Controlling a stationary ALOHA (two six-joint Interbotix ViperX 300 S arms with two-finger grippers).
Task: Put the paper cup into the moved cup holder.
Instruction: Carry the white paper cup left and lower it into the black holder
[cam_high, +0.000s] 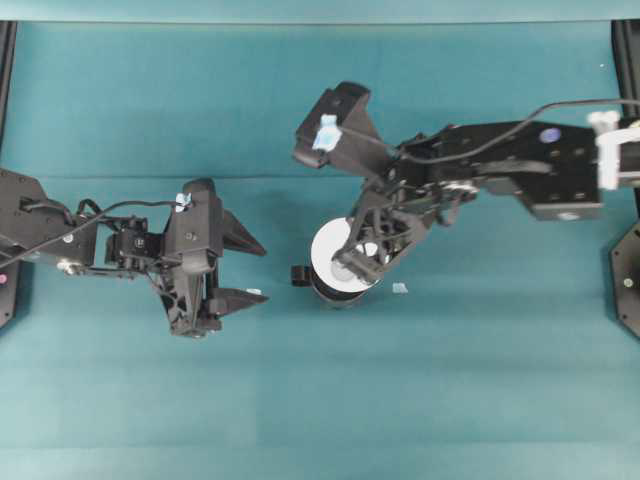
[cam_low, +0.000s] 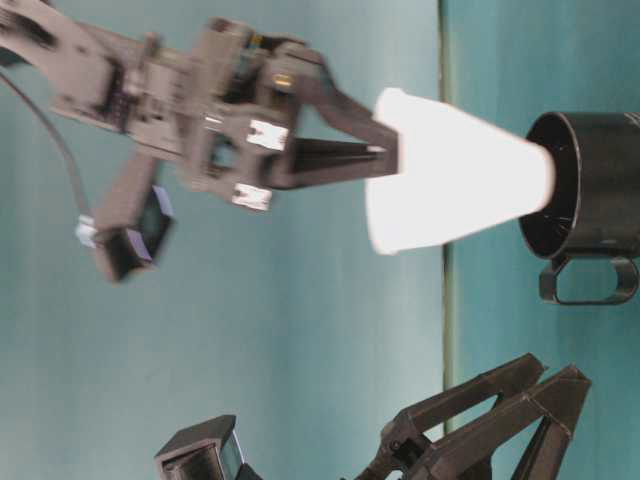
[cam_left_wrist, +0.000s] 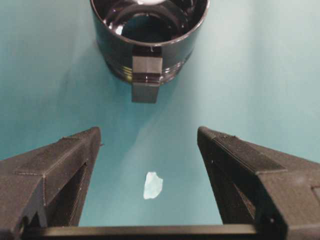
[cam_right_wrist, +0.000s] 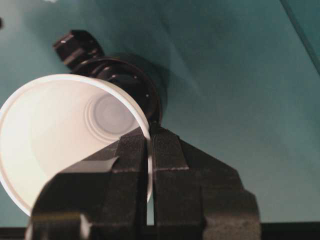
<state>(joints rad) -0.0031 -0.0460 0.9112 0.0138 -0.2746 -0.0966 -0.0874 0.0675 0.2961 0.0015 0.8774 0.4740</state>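
Observation:
My right gripper needs to release the white paper cup inside the black cup holder's opening (cam_high: 336, 273) (cam_right_wrist: 118, 96), beside the holder's small handle. The cup now hangs tilted at the holder's mouth.
My right gripper (cam_right_wrist: 149, 145) is shut on the rim of the white paper cup (cam_right_wrist: 55, 135), one finger inside the wall and one outside. The cup (cam_low: 450, 175) hangs tilted, its narrow base at the mouth of the glossy black cup holder (cam_low: 595, 190). From overhead the cup (cam_high: 325, 245) covers most of the holder (cam_high: 335, 290), whose small handle points left. My left gripper (cam_high: 245, 270) stands open and empty to the left of the holder. In its wrist view the left gripper (cam_left_wrist: 150, 145) faces the holder's (cam_left_wrist: 150, 35) handle from a short distance.
A small white scrap (cam_left_wrist: 152, 185) lies on the teal cloth between the left gripper's fingers. Another scrap (cam_high: 400, 288) lies just right of the holder. Black frame parts (cam_high: 628, 280) stand at the table's side edges.

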